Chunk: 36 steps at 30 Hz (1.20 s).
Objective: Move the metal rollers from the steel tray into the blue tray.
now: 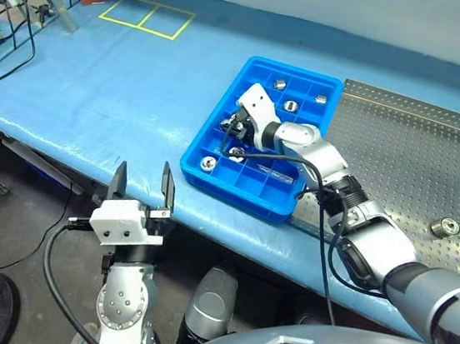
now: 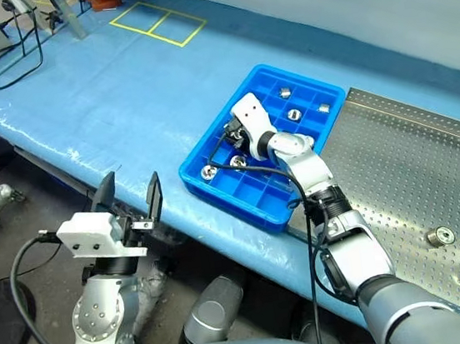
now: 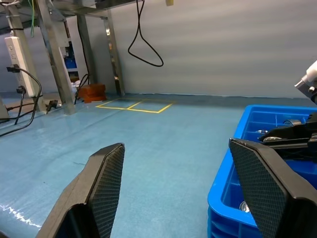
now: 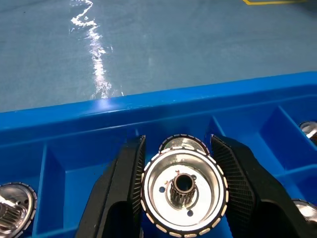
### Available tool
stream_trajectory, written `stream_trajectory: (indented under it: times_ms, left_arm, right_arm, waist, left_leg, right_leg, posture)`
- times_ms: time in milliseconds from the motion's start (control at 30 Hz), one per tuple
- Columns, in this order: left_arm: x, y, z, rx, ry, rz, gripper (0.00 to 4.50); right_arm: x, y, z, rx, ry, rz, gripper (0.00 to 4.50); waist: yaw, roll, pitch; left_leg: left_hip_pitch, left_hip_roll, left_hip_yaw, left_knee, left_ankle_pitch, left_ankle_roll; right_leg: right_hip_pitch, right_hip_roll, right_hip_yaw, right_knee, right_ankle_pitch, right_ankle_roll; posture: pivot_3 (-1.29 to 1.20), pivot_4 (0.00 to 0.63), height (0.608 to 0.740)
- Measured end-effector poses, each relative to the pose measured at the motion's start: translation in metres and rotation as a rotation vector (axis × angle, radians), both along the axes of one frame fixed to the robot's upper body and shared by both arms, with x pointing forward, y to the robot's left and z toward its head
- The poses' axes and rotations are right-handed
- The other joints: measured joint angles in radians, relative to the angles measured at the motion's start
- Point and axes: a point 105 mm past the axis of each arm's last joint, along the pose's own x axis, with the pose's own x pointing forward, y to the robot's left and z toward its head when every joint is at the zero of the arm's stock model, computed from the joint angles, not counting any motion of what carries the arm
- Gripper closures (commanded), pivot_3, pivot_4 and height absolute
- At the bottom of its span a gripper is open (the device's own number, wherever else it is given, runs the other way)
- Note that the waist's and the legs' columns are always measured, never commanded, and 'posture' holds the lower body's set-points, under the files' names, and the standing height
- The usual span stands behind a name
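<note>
Next, I release the metal roller with my right gripper in a cell [image 1: 274, 138] near the blue tray's middle, toward the steel tray.
My right gripper [image 1: 234, 129] hangs over the blue tray [image 1: 259, 204], shut on a metal roller [image 4: 184, 191], a shiny toothed disc with a central hole. Other rollers lie in the tray's cells, two at the near left [image 1: 208, 164] and three at the far side [image 1: 291, 106]. The steel tray [image 1: 412, 150] with its perforated floor lies right of the blue tray, with two rollers [image 1: 445, 227] near its right edge. My left gripper [image 1: 144, 178] stands open and empty at the table's front edge, left of the blue tray.
The table is covered in blue sheet [image 1: 120, 93]. A yellow taped rectangle [image 1: 146, 16] marks its far part. Black cables [image 1: 5, 48] and a metal frame stand at the far left corner. A grey wall runs behind the table.
</note>
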Motion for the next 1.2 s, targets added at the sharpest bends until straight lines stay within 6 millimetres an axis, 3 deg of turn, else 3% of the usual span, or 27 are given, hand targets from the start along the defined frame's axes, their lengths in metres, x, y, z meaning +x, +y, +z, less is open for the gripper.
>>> stream_trajectory:
  times_ms: [300, 933, 1133, 1200]
  left_arm:
    - [0.002, -0.004, -0.004, 0.003, 0.014, -0.027, 0.78]
    - [0.003, -0.008, -0.004, -0.018, 0.019, -0.052, 0.78]
    - [0.006, -0.011, -0.006, -0.017, 0.023, -0.071, 0.78]
    - [0.008, -0.014, -0.004, -0.02, 0.016, -0.084, 0.78]
  right_arm:
    - [-0.005, -0.02, 0.008, 0.067, 0.034, -0.05, 2.78]
    - [-0.021, -0.054, -0.012, 0.008, 0.126, -0.117, 2.78]
    - [-0.026, -0.057, -0.013, 0.016, 0.139, -0.112, 0.89]
    - [-0.028, -0.058, -0.013, 0.034, 0.129, -0.11, 0.89]
  waist:
    - [-0.005, 0.0, 0.0]
    - [-0.015, 0.001, -0.001]
    - [-0.016, 0.001, -0.001]
    - [-0.017, 0.001, -0.001]
  left_leg:
    - [-0.001, 0.001, 0.0, 0.0, 0.0, 0.0]
    - [-0.001, 0.001, 0.0, 0.002, 0.0, 0.0]
    - [-0.001, 0.001, 0.0, 0.002, 0.0, 0.0]
    - [-0.001, 0.001, 0.0, 0.002, 0.0, 0.0]
  right_leg:
    - [0.0, 0.001, 0.0, 0.0, 0.003, 0.004]
    - [0.0, 0.001, -0.001, 0.0, 0.004, 0.003]
    - [0.001, 0.001, -0.001, 0.0, 0.004, 0.003]
    - [0.001, 0.001, -0.001, 0.0, 0.004, 0.003]
  posture:
    - [0.49, 0.15, 0.74]
    - [0.46, 0.15, 0.74]
    - [0.42, 0.15, 0.74]
    - [0.35, 0.15, 0.74]
